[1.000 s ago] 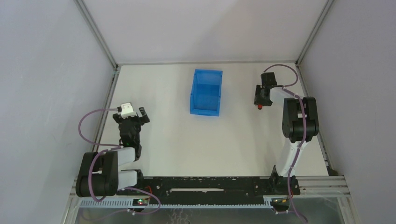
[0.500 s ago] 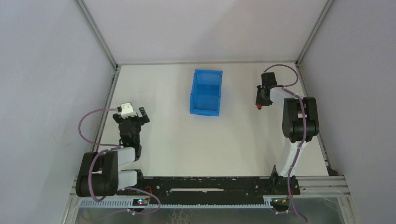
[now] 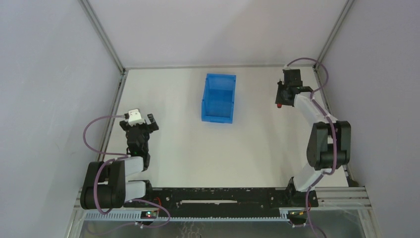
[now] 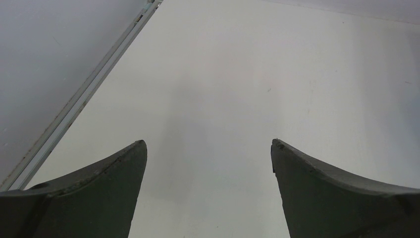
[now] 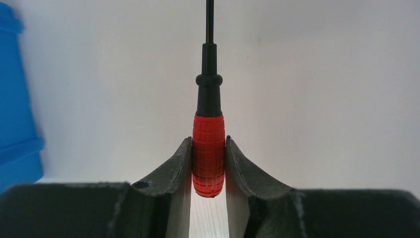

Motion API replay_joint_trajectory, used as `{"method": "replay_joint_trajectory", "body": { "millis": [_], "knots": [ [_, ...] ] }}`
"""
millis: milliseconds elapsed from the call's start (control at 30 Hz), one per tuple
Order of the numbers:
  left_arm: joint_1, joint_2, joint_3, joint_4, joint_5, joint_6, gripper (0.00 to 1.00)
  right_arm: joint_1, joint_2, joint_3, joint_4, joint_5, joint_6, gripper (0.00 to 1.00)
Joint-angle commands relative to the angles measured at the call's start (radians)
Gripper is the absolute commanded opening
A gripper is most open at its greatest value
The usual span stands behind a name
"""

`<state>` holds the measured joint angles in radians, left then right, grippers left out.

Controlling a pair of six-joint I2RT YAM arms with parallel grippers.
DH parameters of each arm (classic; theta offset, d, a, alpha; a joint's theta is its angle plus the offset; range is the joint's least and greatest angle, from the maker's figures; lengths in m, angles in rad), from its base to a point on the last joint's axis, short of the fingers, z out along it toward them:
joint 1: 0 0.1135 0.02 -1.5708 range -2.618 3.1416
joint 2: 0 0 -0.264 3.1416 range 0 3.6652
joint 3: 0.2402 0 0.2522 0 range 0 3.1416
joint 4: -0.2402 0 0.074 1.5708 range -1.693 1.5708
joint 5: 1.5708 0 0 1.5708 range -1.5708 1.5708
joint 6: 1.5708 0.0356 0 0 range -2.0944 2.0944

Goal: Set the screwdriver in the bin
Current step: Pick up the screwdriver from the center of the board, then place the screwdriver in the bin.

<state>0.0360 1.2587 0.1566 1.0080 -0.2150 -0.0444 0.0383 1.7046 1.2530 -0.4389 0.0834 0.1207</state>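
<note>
Next, my right gripper lets go of the screwdriver on the middle of the blue bin's bottom (image 3: 220,102), with its handle toward the near side of the bin.
The blue bin (image 3: 218,97) stands at the middle back of the table; its edge also shows at the left of the right wrist view (image 5: 15,114). My right gripper (image 3: 281,100) is to the right of the bin, apart from it, and is shut on the screwdriver (image 3: 280,105). In the right wrist view the jaws (image 5: 208,144) clamp the red handle (image 5: 208,148), and the black shaft points straight away from them. My left gripper (image 3: 144,124) is open and empty at the left side of the table, with only bare table between its fingers (image 4: 208,144).
Grey enclosure walls with metal frame rails (image 3: 120,79) border the white table (image 3: 198,148) on the left, back and right. The arm bases sit on a black rail (image 3: 218,196) at the near edge.
My right arm has lifted the held screwdriver up off the table. The left arm has not moved.
</note>
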Motion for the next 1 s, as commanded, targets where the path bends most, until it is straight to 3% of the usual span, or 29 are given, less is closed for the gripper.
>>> {"method": "replay_joint_trajectory", "body": {
  "millis": [0, 233, 467, 767, 967],
  "knots": [
    [0.005, -0.003, 0.041, 0.035, -0.013, 0.02, 1.0, 0.015, -0.146, 0.017, -0.04, 0.024, 0.01, 0.06],
    [0.005, -0.003, 0.041, 0.035, -0.013, 0.02, 1.0, 0.018, -0.391, 0.042, -0.093, 0.02, 0.005, 0.06],
    [0.005, -0.003, 0.041, 0.035, -0.012, 0.02, 1.0, 0.023, -0.528, 0.156, -0.209, 0.015, 0.007, 0.04],
    [0.005, -0.002, 0.04, 0.035, -0.013, 0.02, 1.0, 0.063, -0.581, 0.236, -0.29, 0.038, 0.019, 0.02],
    [0.005, -0.002, 0.04, 0.035, -0.014, 0.02, 1.0, 0.161, -0.552, 0.255, -0.291, 0.092, 0.053, 0.01]
  ]
}}
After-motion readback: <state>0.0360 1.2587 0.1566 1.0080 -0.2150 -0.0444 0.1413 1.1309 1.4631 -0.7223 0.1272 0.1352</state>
